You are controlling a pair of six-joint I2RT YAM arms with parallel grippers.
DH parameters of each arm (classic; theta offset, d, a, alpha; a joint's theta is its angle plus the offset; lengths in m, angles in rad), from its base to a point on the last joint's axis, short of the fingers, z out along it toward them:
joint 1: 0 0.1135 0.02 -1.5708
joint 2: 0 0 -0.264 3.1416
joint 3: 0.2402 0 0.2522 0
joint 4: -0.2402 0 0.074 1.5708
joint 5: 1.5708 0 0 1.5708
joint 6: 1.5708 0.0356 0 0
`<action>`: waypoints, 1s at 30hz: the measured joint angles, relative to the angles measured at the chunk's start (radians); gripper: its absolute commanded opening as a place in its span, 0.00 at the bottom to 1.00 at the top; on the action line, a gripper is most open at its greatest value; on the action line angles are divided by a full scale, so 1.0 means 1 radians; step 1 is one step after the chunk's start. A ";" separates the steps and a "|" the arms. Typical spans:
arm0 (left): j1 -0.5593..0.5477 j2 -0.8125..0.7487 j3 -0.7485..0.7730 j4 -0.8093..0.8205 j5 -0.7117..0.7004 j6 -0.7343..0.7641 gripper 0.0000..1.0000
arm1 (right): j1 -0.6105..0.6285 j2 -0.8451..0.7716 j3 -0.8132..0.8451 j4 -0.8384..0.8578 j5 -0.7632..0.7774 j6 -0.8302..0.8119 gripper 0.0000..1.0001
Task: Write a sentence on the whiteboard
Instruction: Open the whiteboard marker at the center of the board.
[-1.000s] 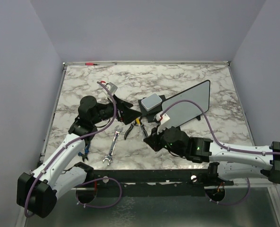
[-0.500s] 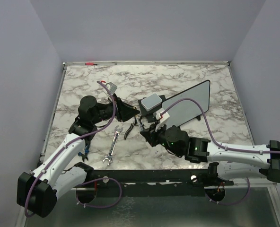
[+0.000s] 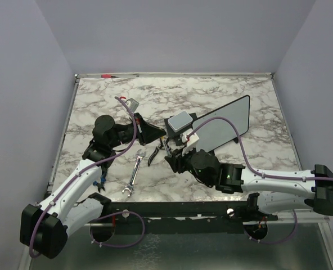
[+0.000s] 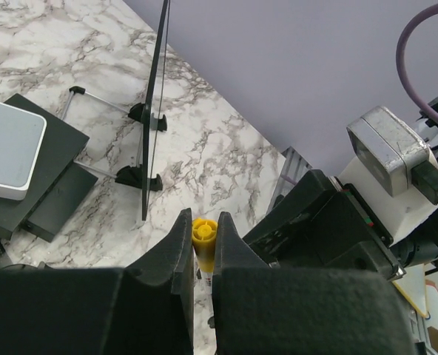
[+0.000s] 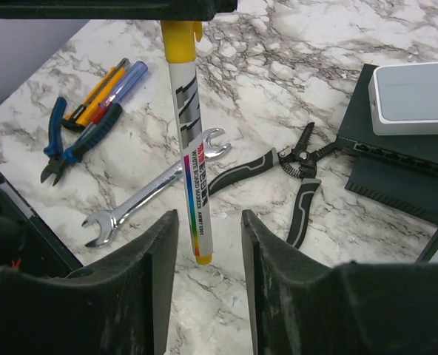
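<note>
Next, my right gripper closes on the marker's lower end (image 5: 200, 238) and pulls the marker free, since my left gripper holds it by its yellow cap over its tip.
A white marker (image 5: 190, 151) with a yellow cap and rainbow stripe hangs upright above the marble. My left gripper (image 4: 202, 235) is shut on its yellow cap (image 4: 203, 231). My right gripper (image 5: 209, 216) is open, its fingers (image 5: 163, 244) either side of the marker's lower end without touching it. In the top view the two grippers meet near the table's middle, left (image 3: 155, 135) and right (image 3: 172, 160). The whiteboard (image 3: 225, 126) stands on its feet just behind the right arm, edge-on (image 4: 154, 111) in the left wrist view. The sentence cannot be made out on its face.
A black block (image 3: 180, 125) topped with a grey pad (image 5: 415, 96) sits beside the board. A wrench (image 5: 149, 196), black pliers (image 5: 278, 166), blue-handled cutters (image 5: 75, 144) and a yellow-handled tool (image 5: 100, 90) lie on the marble under the grippers.
My left gripper has shut on the marker's cap. My right gripper, which was shut on the marker, has opened off it after the arm shifted left toward the left gripper.
</note>
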 measured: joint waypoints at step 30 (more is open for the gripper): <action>0.024 0.018 -0.011 0.072 0.029 -0.068 0.00 | 0.005 0.082 0.011 0.101 0.057 0.011 0.00</action>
